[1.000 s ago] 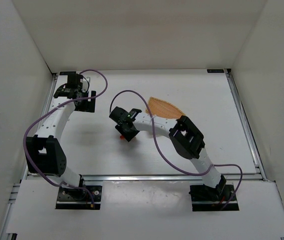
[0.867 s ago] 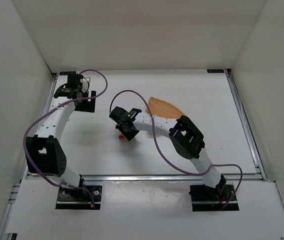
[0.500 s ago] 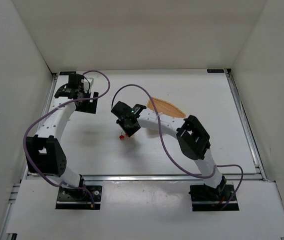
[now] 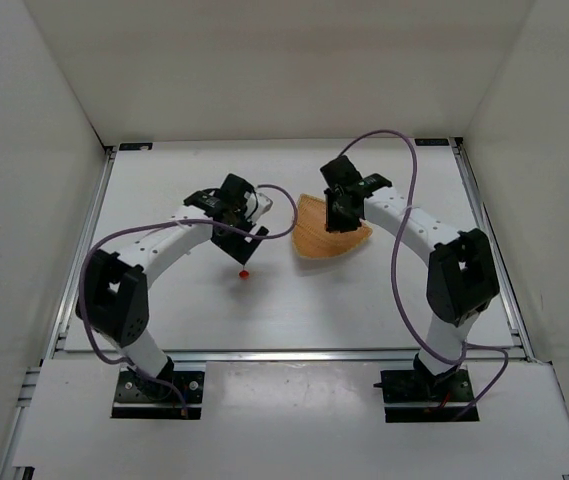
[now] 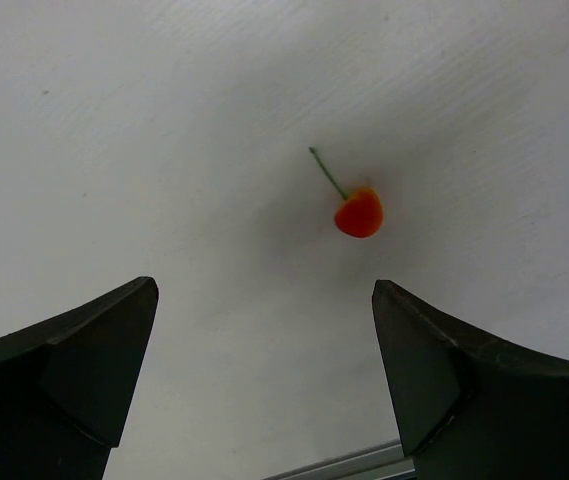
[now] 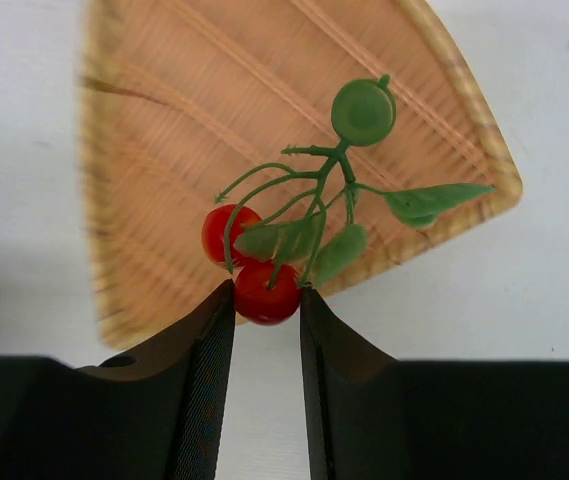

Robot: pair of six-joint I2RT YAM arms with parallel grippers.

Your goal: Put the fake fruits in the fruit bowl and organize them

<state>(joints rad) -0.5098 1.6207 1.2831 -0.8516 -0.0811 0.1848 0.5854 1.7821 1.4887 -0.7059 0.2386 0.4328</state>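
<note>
The left gripper I have will close on the round red body (image 4: 244,274) (image 5: 359,213) of the single cherry and leave its thin green stem free outside the fingers.
The orange-tan fruit bowl (image 4: 330,235) lies on the table right of centre; in the right wrist view it (image 6: 184,130) fills the upper part. My right gripper (image 6: 267,300) is shut on a red cherry (image 6: 265,296) of a small bunch with green stems and leaves (image 6: 314,215), held over the bowl; in the top view it (image 4: 338,218) is at the bowl's far edge. A single red cherry (image 4: 244,272) with a thin green stem lies on the table left of the bowl. My left gripper (image 5: 264,300) is open above it, the cherry (image 5: 358,213) ahead of the jaws.
White walls enclose the table on three sides. A metal rail (image 4: 284,352) runs along the near edge. Purple cables (image 4: 394,200) loop over both arms.
My right gripper has lifted the cherry bunch from the table's middle and carried it right, over the bowl. My left arm has swung from the far left corner to above the single cherry.
</note>
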